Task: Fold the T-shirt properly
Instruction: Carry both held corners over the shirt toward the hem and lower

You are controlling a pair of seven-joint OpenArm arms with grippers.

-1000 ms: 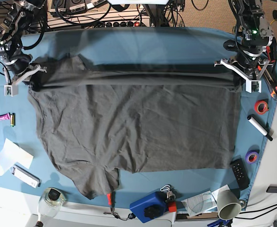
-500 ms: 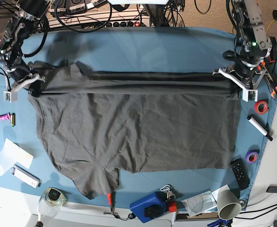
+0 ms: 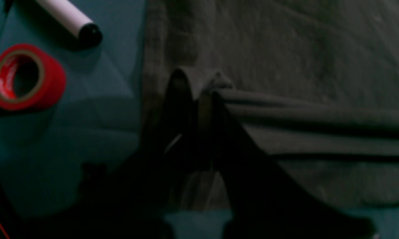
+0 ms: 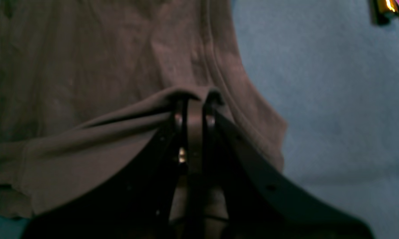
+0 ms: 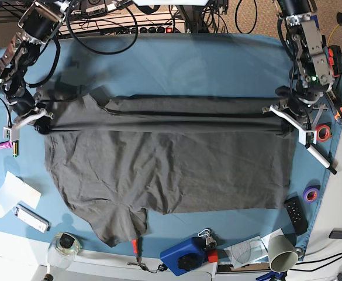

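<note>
The lifted edge, now stretched taut over the shirt's body, will be let go by my right gripper on the T-shirt's side border (image 5: 54, 156), which lies across from the pink pen.
The dark grey T-shirt (image 5: 171, 164) lies spread on the blue-teal tablecloth (image 5: 182, 64). Its far edge is lifted and stretched as a taut band between my two grippers, over the shirt's body. My left gripper (image 5: 287, 120) is at the base view's right, shut on a bunch of the shirt's edge. The left wrist view shows this pinch (image 3: 199, 89). My right gripper (image 5: 39, 123) is at the base view's left, shut on the opposite end, as the right wrist view shows (image 4: 194, 98). A sleeve (image 5: 121, 225) sticks out at the near edge.
A red tape roll (image 5: 322, 133), a white marker (image 5: 321, 158), a purple tape roll (image 5: 311, 194) and a remote (image 5: 296, 215) lie right of the shirt. A blue device (image 5: 185, 254), a paper cup (image 5: 282, 254) and a jar (image 5: 64, 246) line the near edge. Paper (image 5: 13, 192) and a pink pen (image 5: 2, 144) lie left.
Both grippers have moved toward the near edge, carrying the shirt's far edge with them. The stretched band now lies further over the shirt's body.
</note>
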